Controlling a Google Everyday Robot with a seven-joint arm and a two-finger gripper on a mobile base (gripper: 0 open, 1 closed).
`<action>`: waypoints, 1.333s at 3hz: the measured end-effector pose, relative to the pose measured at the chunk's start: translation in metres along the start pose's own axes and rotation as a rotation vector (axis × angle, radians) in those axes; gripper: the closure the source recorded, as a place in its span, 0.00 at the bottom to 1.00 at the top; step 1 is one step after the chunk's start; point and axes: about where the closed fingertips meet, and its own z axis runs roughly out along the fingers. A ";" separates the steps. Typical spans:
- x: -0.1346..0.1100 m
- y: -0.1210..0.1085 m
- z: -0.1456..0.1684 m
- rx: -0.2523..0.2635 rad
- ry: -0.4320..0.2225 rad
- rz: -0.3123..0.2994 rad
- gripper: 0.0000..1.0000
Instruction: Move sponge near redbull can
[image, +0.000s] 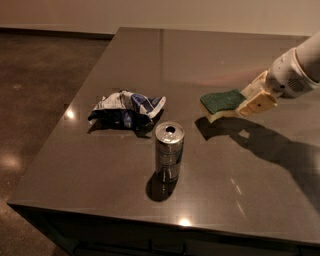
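The sponge will be released from my gripper on the table (211, 151) beside the redbull can, opposite the can's far side.
The sponge (221, 102), dark green on top with pale yellow foam under it, hangs just above the table at the right, casting a shadow below it. My gripper (246, 101) comes in from the right edge and is shut on the sponge's right end. The redbull can (169, 151), silver and blue with an open silver top, stands upright near the front middle of the table, to the lower left of the sponge and apart from it.
A crumpled blue-and-white foil snack bag (126, 109) lies just behind and left of the can. The dark table (100, 165) has its front edge close below the can and its left edge beside the bag. Brown floor lies to the left.
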 end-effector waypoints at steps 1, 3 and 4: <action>0.008 0.029 -0.007 -0.041 -0.024 -0.058 1.00; 0.015 0.085 -0.009 -0.126 0.006 -0.258 1.00; 0.009 0.101 -0.002 -0.145 0.026 -0.297 0.85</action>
